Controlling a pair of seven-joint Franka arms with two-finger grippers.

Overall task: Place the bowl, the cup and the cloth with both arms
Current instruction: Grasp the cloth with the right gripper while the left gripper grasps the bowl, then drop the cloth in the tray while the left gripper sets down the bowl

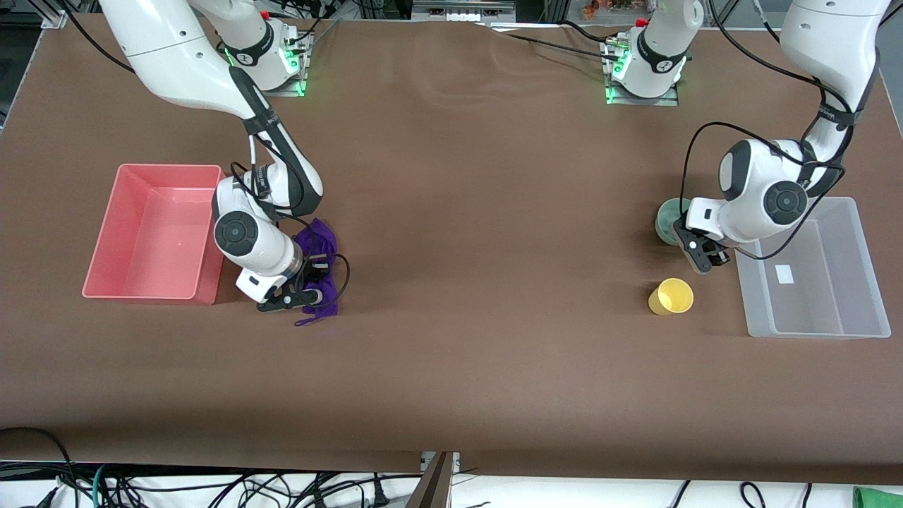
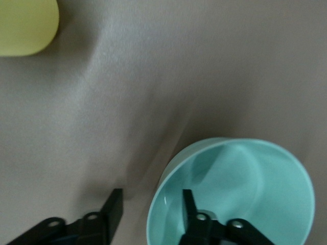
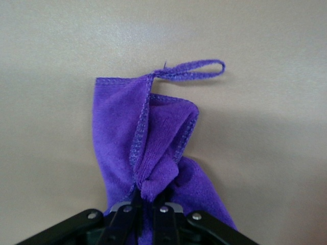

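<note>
Next, the right gripper releases the purple cloth around the middle of the pink bin's bottom [image 1: 177, 226].
The purple cloth [image 1: 321, 247] lies bunched on the table beside the pink bin; in the right wrist view the cloth [image 3: 153, 138] shows its loop. My right gripper [image 1: 300, 293] [image 3: 150, 196] is shut on a fold of the cloth. The mint-green bowl [image 1: 667, 220] [image 2: 240, 189] stands beside the clear bin, partly hidden by my left arm. My left gripper [image 1: 695, 250] [image 2: 152, 201] is open, one finger inside the bowl, one outside its rim. The yellow cup [image 1: 671, 296] [image 2: 25, 25] stands nearer the front camera than the bowl.
A pink bin [image 1: 123, 268] sits at the right arm's end of the table, beside the cloth. A clear plastic bin [image 1: 857, 247] sits at the left arm's end, beside the bowl and cup. Brown table cover lies under everything.
</note>
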